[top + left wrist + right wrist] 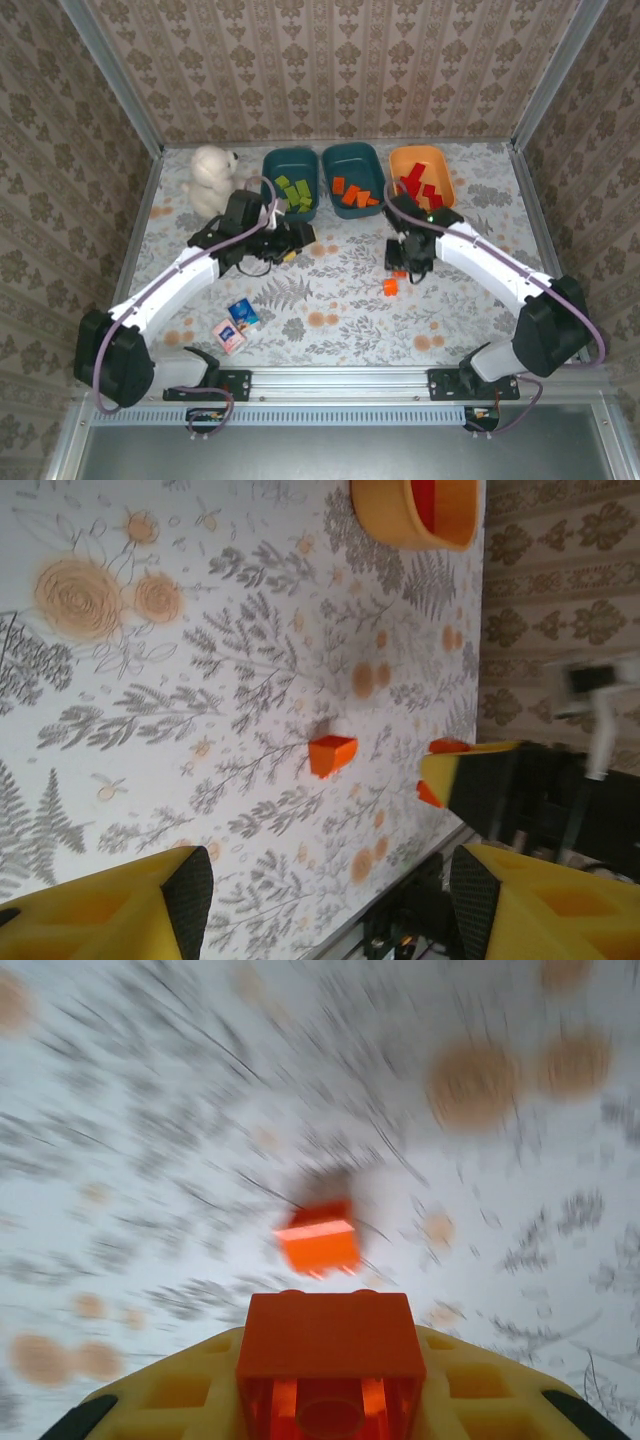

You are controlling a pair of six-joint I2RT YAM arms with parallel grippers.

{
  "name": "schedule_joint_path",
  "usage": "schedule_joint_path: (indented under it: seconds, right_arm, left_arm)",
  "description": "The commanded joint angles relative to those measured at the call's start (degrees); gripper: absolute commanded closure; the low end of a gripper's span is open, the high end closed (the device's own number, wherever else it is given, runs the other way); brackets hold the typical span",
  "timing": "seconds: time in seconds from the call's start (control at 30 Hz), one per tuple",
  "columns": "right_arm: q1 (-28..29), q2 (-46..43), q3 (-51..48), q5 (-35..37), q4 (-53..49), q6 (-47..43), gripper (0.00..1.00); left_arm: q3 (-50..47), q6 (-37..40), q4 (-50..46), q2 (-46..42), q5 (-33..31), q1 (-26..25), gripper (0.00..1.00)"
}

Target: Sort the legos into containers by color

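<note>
Next, my right gripper lets go of the orange lego on the bare tub's bottom just behind the other orange legos (pixel 354 179).
Three tubs stand at the back: a teal tub (pixel 272 170) with green legos (pixel 293 191), a teal tub (pixel 352 152) with orange legos (pixel 352 193), and an orange tub (pixel 400 158) with red legos (pixel 422 186). My right gripper (pixel 400 266) (pixel 330 1385) is shut on an orange lego (pixel 330 1345) just above the table. Another orange lego (pixel 390 286) (pixel 332 755) (pixel 318 1241) lies loose on the table beside it. My left gripper (pixel 298 238) (pixel 330 890) hovers open with nothing between its fingers, in front of the left teal tub.
A white plush bear (pixel 212 178) sits at the back left. A blue carton (pixel 243 315) and a pink carton (pixel 228 336) lie near the front left. Patterned walls enclose the table on three sides. The orange tub's rim (pixel 385 520) appears in the left wrist view.
</note>
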Motion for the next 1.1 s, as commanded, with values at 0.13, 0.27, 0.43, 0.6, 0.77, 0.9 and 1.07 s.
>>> schedule_joint_path:
  seconds: [0.13,0.27,0.43,0.6,0.77,0.9,1.07]
  right_arm:
    - [-1.64,22.24,28.80,3.01,2.05,-8.96,0.75]
    - [-4.29,36.06,44.77,2.98,3.88,-9.53,0.76]
    - [-6.63,49.82,60.68,3.78,4.98,-10.06,0.76]
    - [-9.18,58.16,68.45,3.22,7.43,-8.06,0.74]
    - [-9.92,64.49,74.15,1.90,8.23,-8.12,0.72]
    - [-10.08,66.70,74.71,1.39,10.07,-8.41,0.71]
    - [-10.17,69.73,77.58,-1.09,9.27,-8.44,0.69]
  left_arm:
    - [16.29,-1.32,5.25,13.16,2.29,5.53,0.33]
    - [22.62,-1.27,7.91,20.38,2.17,7.72,0.34]
    - [28.80,-0.24,8.66,27.28,2.09,8.55,0.34]
    - [30.20,-0.04,8.55,29.40,2.49,8.88,0.35]
    - [29.10,0.11,8.33,29.17,2.60,8.92,0.35]
    - [28.11,0.31,7.76,28.47,2.54,8.98,0.34]
    - [26.96,0.91,6.79,27.48,2.54,9.10,0.35]
